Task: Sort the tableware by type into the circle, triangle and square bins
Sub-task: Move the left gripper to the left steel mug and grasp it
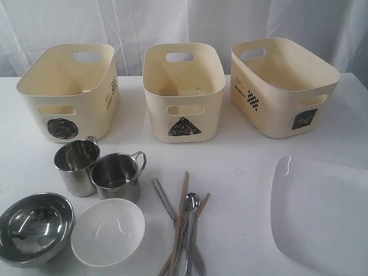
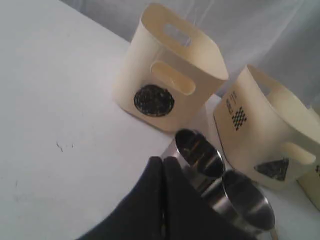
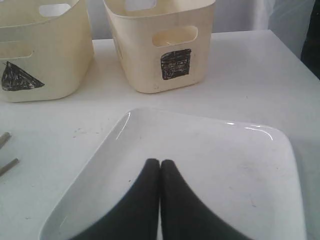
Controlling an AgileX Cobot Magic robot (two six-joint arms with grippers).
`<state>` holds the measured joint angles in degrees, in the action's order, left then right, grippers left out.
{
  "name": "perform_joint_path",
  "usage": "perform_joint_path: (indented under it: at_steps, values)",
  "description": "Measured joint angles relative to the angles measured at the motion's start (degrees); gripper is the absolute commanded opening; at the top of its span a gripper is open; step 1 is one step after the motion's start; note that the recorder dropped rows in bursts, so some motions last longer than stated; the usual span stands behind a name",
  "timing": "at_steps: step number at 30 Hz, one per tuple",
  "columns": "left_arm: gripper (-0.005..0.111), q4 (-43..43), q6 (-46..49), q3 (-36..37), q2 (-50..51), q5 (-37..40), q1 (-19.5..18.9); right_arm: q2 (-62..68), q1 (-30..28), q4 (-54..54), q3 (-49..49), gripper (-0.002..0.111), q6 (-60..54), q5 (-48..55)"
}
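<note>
Next, my left gripper grips the rim of the steel mug (image 1: 56, 164) (image 2: 180, 155) closest to the circle bin on the side opposite that mug's handle.
Three cream bins stand in a row at the back: circle bin (image 1: 69, 89), triangle bin (image 1: 184, 89), square bin (image 1: 282, 86). Two steel mugs (image 1: 76, 165) (image 1: 117, 175) stand side by side in front of the circle bin. Nearer the front sit a steel bowl (image 1: 34, 227) and a white bowl (image 1: 107, 231). Spoon (image 1: 190, 227), knife (image 1: 172, 215) and chopsticks (image 1: 181, 221) lie crossed in the middle. The white square plate (image 1: 322, 215) lies at the right. My left gripper (image 2: 163, 160) is shut and empty beside the mugs (image 2: 200, 155). My right gripper (image 3: 160, 162) hovers shut over the plate (image 3: 225, 160). Neither arm shows in the exterior view.
The white table (image 1: 241, 155) has a white curtain (image 1: 172, 23) behind it. The bins sit close together with narrow gaps. A strip of bare table runs between the bins and the tableware.
</note>
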<state>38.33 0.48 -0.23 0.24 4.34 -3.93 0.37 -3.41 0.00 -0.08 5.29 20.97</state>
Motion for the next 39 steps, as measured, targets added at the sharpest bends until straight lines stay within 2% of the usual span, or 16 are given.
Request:
perform_joint_path:
  at_steps: [5, 10, 13, 16, 19, 23, 25, 29, 31, 32, 34, 39]
  values:
    - [0.0, 0.6, -0.1, 0.0, 0.0, -8.7, 0.0, 0.0, 0.0, 0.0, 0.0, 0.0, 0.0, 0.0]
    - [0.0, 4.1, 1.4, -0.9, 1.2, -24.1, 0.0, 0.0, 0.0, 0.0, 0.0, 0.0, 0.0, 0.0]
    - [0.0, 12.6, 8.9, -5.3, 6.0, -29.9, 0.0, 0.0, 0.0, 0.0, 0.0, 0.0, 0.0, 0.0]
    - [0.0, 20.5, 21.3, -12.2, 13.6, -30.6, 0.0, 0.0, 0.0, 0.0, 0.0, 0.0, 0.0, 0.0]
    - [0.0, 25.5, 33.1, -21.7, 24.2, -23.8, 0.0, 0.0, 0.0, 0.0, 0.0, 0.0, 0.0, 0.0]
    - [0.0, 27.4, 44.7, -35.0, 42.3, -4.3, 0.0, 0.0, 0.0, 0.0, 0.0, 0.0, -0.1, 0.0]
    - [0.0, 27.4, 45.8, -39.6, 51.2, 3.8, 0.0, 0.0, 0.0, 0.0, 0.0, 0.0, -0.1, 0.0]
    - [0.0, 24.5, 39.7, -45.1, 65.8, 16.3, 0.0, 0.0, 0.0, 0.0, 0.0, 0.0, -0.1, 0.0]
    - [0.0, 17.1, 31.6, -47.1, 74.1, 23.9, 0.0, 0.0, 0.0, 0.0, 0.0, 0.0, -0.1, 0.0]
    - [0.0, 10.5, 26.1, -47.7, 78.7, 27.4, 0.0, 0.0, 0.0, 0.0, 0.0, 0.0, -0.1, 0.0]
    - [0.0, 4.0, 20.8, -48.0, 82.8, 30.3, 0.0, 0.0, 0.0, 0.0, 0.0, 0.0, -0.1, 0.0]
    - [0.0, 1.6, 21.4, -48.2, 83.9, 29.5, 0.0, 0.0, 0.0, 0.0, 0.0, 0.0, -0.1, 0.0]
